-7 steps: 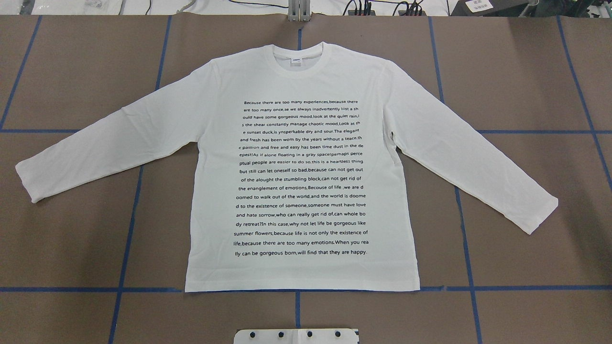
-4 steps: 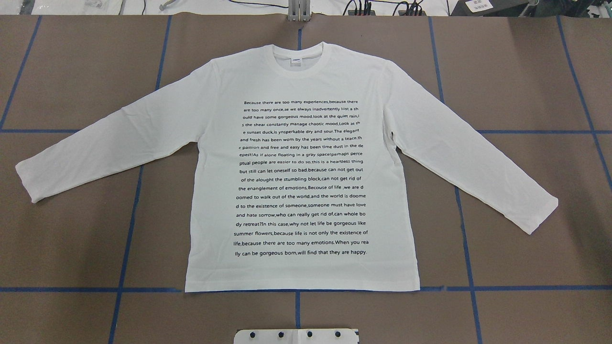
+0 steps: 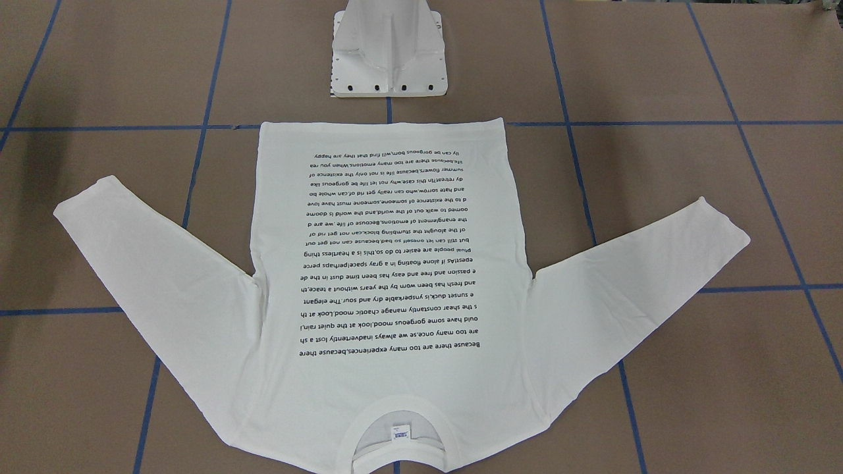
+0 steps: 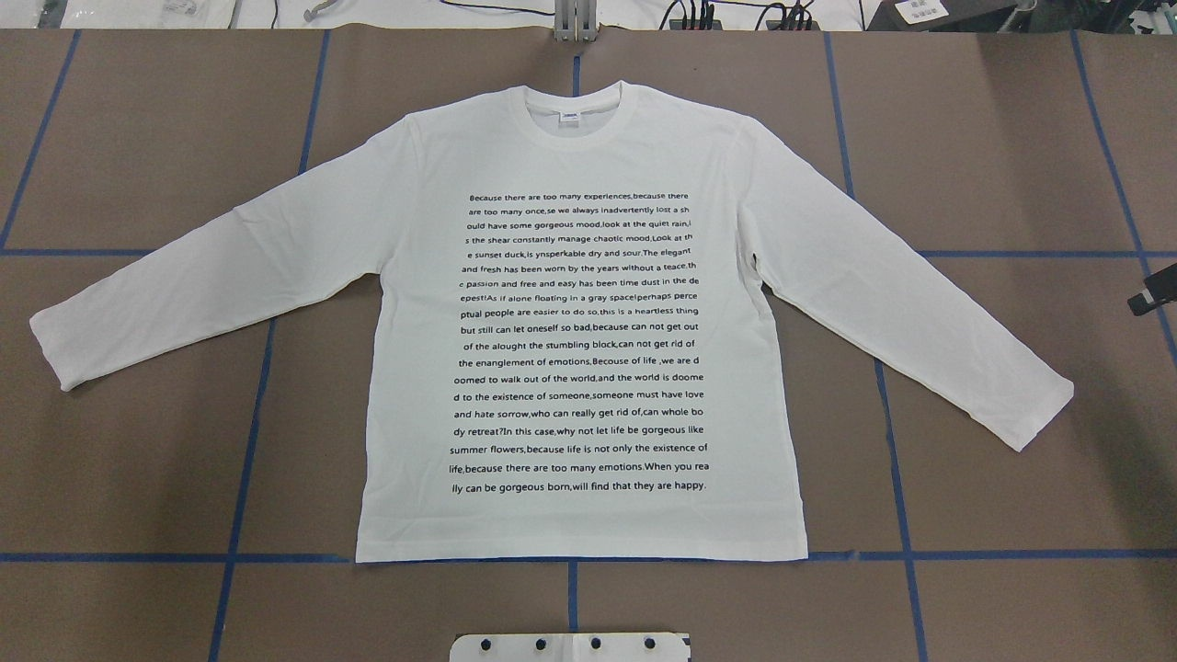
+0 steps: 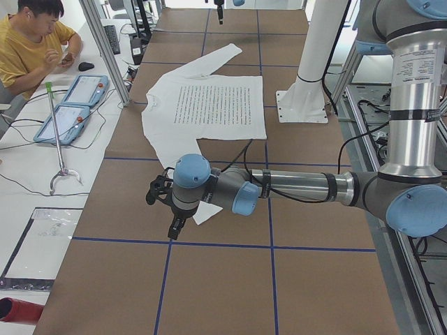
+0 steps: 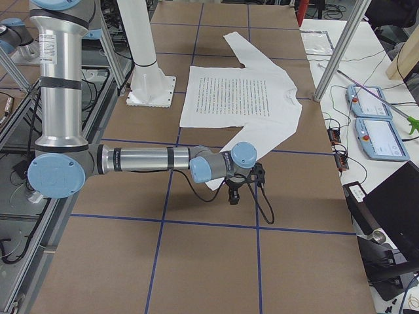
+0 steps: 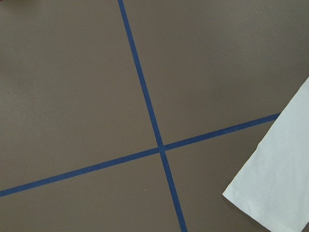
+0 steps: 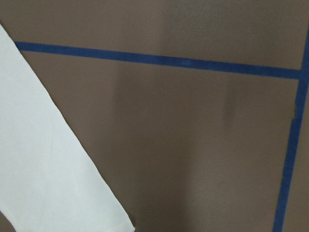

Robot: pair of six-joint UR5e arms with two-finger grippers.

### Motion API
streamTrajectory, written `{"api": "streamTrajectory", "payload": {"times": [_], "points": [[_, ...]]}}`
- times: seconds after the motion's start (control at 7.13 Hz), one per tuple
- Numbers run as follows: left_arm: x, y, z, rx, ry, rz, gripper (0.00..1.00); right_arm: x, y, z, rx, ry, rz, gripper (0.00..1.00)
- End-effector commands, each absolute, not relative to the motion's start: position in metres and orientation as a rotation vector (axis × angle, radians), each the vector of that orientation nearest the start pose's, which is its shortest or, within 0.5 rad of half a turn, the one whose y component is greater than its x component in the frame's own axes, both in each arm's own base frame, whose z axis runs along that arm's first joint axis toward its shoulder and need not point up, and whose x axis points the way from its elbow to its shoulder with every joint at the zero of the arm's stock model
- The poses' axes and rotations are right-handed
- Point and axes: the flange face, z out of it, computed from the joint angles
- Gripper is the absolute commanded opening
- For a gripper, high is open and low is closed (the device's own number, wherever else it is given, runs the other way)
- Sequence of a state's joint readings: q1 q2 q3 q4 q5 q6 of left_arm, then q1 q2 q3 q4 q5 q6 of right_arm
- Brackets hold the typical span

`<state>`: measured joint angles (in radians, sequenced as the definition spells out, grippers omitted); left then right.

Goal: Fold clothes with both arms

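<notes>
I should next take my right gripper to the white T-shirt's nearest cuff and close it on the cuff's far corner (image 3: 60, 210) (image 8: 127, 226), the one on the collar side.
The white long-sleeved T-shirt (image 4: 579, 322) lies flat on the brown table, printed text up, collar (image 4: 579, 115) on the far side and both sleeves spread out. It also shows in the front-facing view (image 3: 388, 263). My left gripper (image 5: 173, 229) hovers just beyond the left cuff (image 5: 204, 213), whose corner shows in the left wrist view (image 7: 280, 183). My right gripper (image 6: 234, 195) hovers beside the right cuff (image 6: 217, 182); only a black sliver of it (image 4: 1154, 301) shows overhead. The sleeve edge shows in the right wrist view (image 8: 43, 169). I cannot tell whether either gripper is open or shut.
The white pedestal base (image 3: 388, 52) stands just behind the shirt's hem. Blue tape lines (image 4: 239, 460) grid the table. A seated operator (image 5: 35, 42) and two teach pendants (image 5: 70, 105) are beyond the far table edge.
A black part of my right gripper has come into the overhead view at its right edge. The shirt has not moved.
</notes>
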<state>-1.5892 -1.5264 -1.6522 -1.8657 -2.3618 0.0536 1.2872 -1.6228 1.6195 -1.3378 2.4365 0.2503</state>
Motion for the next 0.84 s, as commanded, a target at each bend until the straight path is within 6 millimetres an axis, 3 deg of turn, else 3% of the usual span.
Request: {"api": "streamTrajectory", "payload": {"times": [0.0, 0.28, 0.42, 0.7], "points": [[-0.071, -0.489, 0.602, 0.349, 0.783, 0.169, 1.0, -0.125, -0.451, 0.632, -0.037, -0.894, -0.027, 0.97], [-0.069, -0.49, 0.598, 0.354, 0.807, 0.174, 1.0, -0.162, -0.415, 0.634, -0.08, -0.93, 0.151, 0.89], [-0.069, -0.49, 0.597, 0.355, 0.807, 0.175, 1.0, -0.162, -0.406, 0.641, -0.105, -0.917, 0.172, 0.89], [-0.069, -0.49, 0.596, 0.358, 0.806, 0.177, 1.0, -0.181, -0.406, 0.648, -0.145, -0.885, 0.229, 0.89]]}}
